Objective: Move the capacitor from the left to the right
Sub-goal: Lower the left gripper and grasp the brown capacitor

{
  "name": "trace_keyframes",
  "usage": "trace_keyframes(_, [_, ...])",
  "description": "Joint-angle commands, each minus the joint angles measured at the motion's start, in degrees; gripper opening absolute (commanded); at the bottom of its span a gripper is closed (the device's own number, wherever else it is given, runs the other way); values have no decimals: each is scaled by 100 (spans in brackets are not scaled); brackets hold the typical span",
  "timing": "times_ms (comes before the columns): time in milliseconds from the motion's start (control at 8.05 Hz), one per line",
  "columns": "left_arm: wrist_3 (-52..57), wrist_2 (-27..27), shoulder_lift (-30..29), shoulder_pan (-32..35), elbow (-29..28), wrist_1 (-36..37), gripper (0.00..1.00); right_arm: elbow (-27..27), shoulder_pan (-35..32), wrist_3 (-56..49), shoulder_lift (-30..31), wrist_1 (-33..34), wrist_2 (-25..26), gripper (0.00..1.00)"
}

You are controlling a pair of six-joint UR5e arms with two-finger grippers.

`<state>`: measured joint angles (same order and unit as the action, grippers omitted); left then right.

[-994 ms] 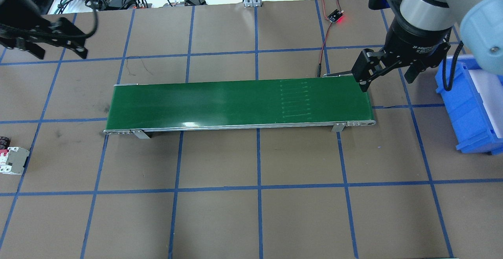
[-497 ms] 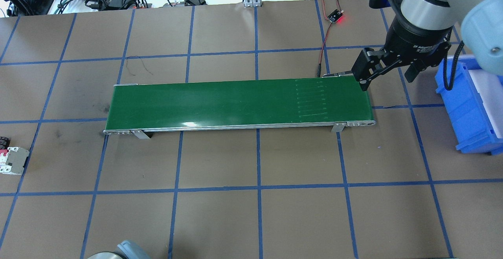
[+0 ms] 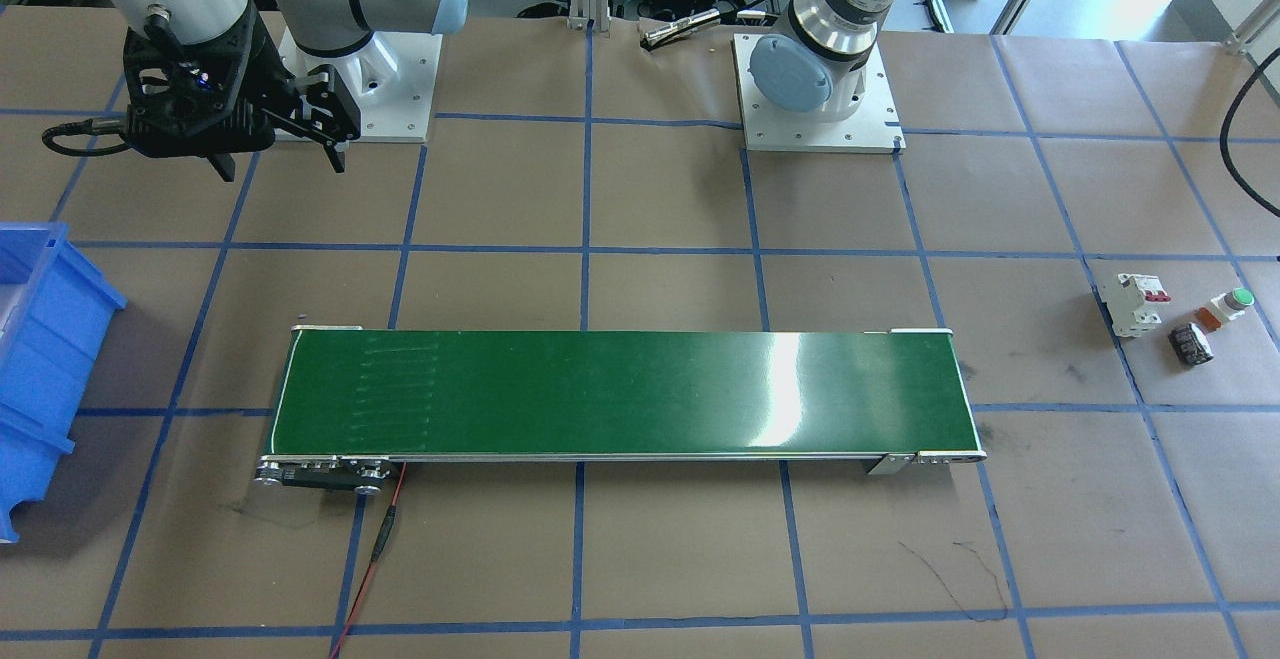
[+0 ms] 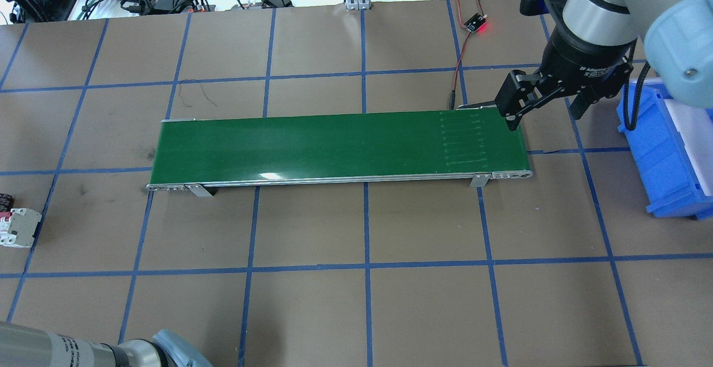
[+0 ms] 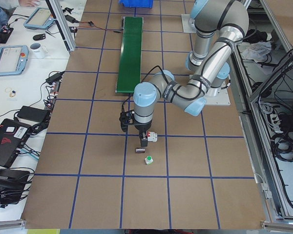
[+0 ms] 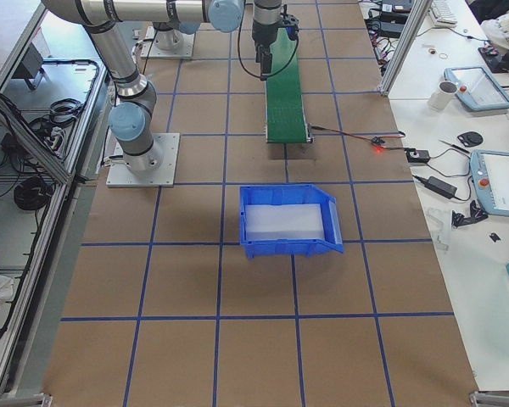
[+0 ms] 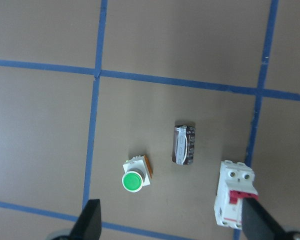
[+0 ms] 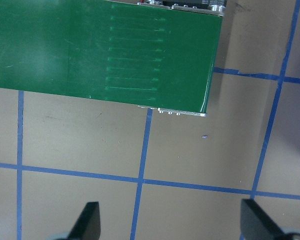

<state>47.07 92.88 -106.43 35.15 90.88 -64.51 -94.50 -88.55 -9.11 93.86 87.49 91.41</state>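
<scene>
I will close my left gripper on the middle of the capacitor [image 3: 1190, 345] [image 7: 183, 145], the black cylinder that lies beside the green-capped push button and the white circuit breaker.
The capacitor [image 7: 184, 145], a stubby black cylinder with light markings, lies on its side on the brown table between a green-capped push button [image 7: 135, 177] and a white circuit breaker [image 7: 234, 200]. It also shows in the front view [image 3: 1191, 346] and the left side view [image 5: 140, 151]. My left gripper [image 7: 175, 227] hovers above these parts, open and empty, with the capacitor between its fingertips' line and the far side. My right gripper [image 4: 543, 106] is open and empty over the bare table in front of the right end of the green conveyor belt [image 4: 334, 144].
A blue bin [image 4: 663, 150] stands to the right of the conveyor. A small board with a red light [image 4: 476, 21] and its wires lie behind the belt. The breaker [image 4: 16, 228] sits at the overhead view's left edge. My left arm's elbow [image 4: 83, 347] shows at bottom left.
My left arm left the overhead view's top-left corner and now enters at bottom left. The marks on the belt have shifted right. My right gripper has barely moved.
</scene>
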Motion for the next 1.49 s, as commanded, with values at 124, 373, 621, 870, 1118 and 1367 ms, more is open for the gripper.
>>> trace_keyframes(124, [364,-506,-1052,-35,9,984,100,-25,-4,189,-280,478,-9,100])
trace_keyframes(373, [347,-516,-1230,-35,9,993,100,-33,-4,216,-281,1005,17,100])
trace_keyframes(621, [477,-516,-1501,-35,35,984,100,-42,-22,216,-280,928,17,100])
trace_keyframes(870, [462,-508,-1679,-35,0,984,100,-51,-22,243,-281,928,17,100])
trace_keyframes(1118, [487,-490,-1670,-35,26,984,100,-42,-22,339,-289,945,26,100])
trace_keyframes(1367, [461,-490,-1828,-43,27,984,100,-51,-22,331,-289,937,26,100])
